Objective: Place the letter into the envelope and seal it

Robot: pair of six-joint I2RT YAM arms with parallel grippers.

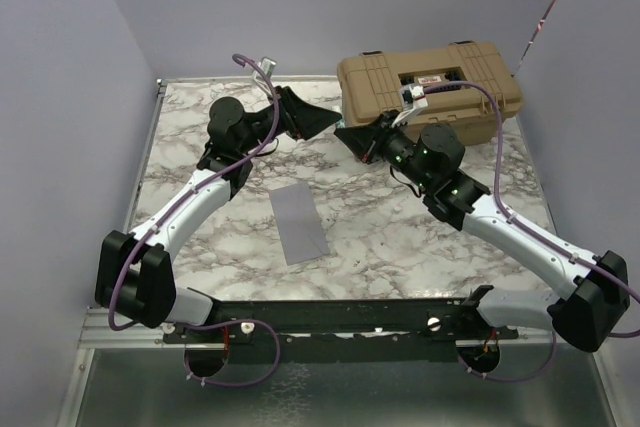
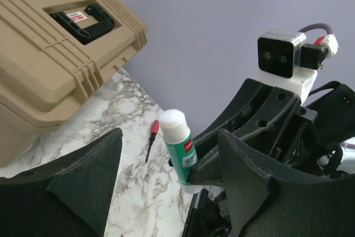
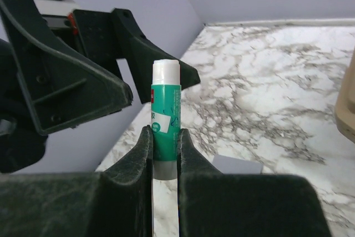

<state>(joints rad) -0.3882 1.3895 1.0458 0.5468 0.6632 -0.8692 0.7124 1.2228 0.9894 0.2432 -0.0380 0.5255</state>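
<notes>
I will hold the glue stick with my left gripper while my right gripper takes the white bottom end (image 3: 165, 170), because my right gripper covers the glue stick's lower body.
My right gripper (image 3: 165, 134) is shut on a green glue stick (image 3: 165, 109) with a white cap, held upright above the table near the back. My left gripper (image 2: 169, 137) stands open right in front of it, and the glue stick (image 2: 178, 145) shows between its spread fingers without touching them. In the top view the two grippers meet tip to tip, left gripper (image 1: 322, 123) and right gripper (image 1: 352, 137). The blue-grey envelope (image 1: 298, 224) lies flat on the marble table, nearer than both grippers; a corner of the envelope (image 3: 237, 165) shows in the right wrist view. The letter is out of view.
A tan toolbox (image 1: 430, 87) with a black handle stands at the back right, close behind the right gripper. A small red-handled screwdriver (image 2: 151, 137) lies on the table (image 1: 400, 237) beside the toolbox (image 2: 50, 54). Purple walls close in the back and both sides.
</notes>
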